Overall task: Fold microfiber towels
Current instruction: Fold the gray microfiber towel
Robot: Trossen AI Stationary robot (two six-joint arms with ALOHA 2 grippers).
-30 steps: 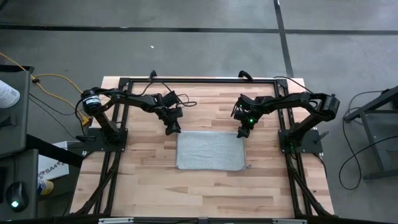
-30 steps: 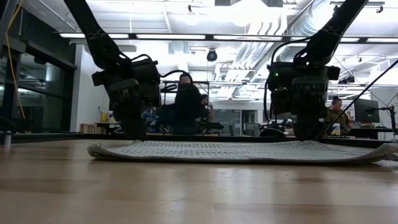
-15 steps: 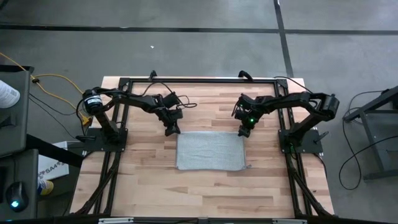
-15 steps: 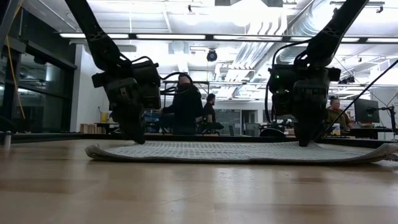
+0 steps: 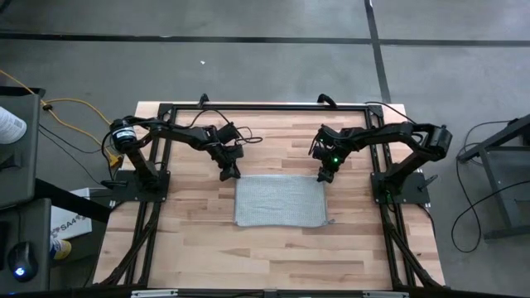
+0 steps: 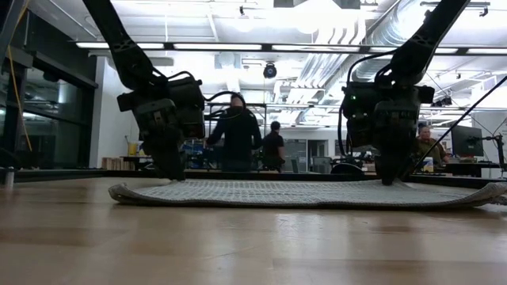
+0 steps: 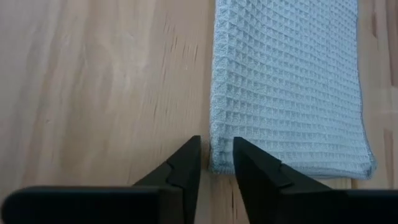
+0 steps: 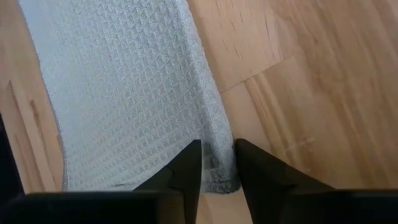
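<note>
The fingers of my left gripper are loose and shallow around the towel's far corner, so next I open them, reach lower and pinch that corner (image 7: 221, 152) before I fold.
The light grey microfiber towel (image 5: 277, 201) lies flat in the middle of the table, a rectangle with its long sides running left to right; in the low view it is a low strip (image 6: 301, 192). My left gripper (image 5: 229, 175) is at the towel's far left corner and my right gripper (image 5: 323, 176) at its far right corner. Each is part open at its corner. Both show in the low view as well, the left gripper (image 6: 173, 176) and the right gripper (image 6: 388, 180) down at the cloth's far edge. My left gripper (image 7: 216, 163) has the towel's far left corner (image 7: 219, 148) loose between its two fingers, slanting down from the far side. The cloth lies slack on the table; one layer or several, I cannot tell. My right gripper (image 8: 217, 163) has the towel's far right corner (image 8: 214, 144) loose between its two fingers, slanting down from the far side. The cloth bunches a little between the fingers. The towel lies slack on the wood.
Bare wooden table top (image 5: 273, 257) runs all round the towel, with a black frame (image 5: 265, 106) along the far edge and the arms' bases at both sides. People (image 6: 238, 134) stand in the room beyond the table.
In the low view both grippers' fingers have drawn closer together at the towel's far corners, still part open. Both arms have kept their place. The towel lies flat as before.
</note>
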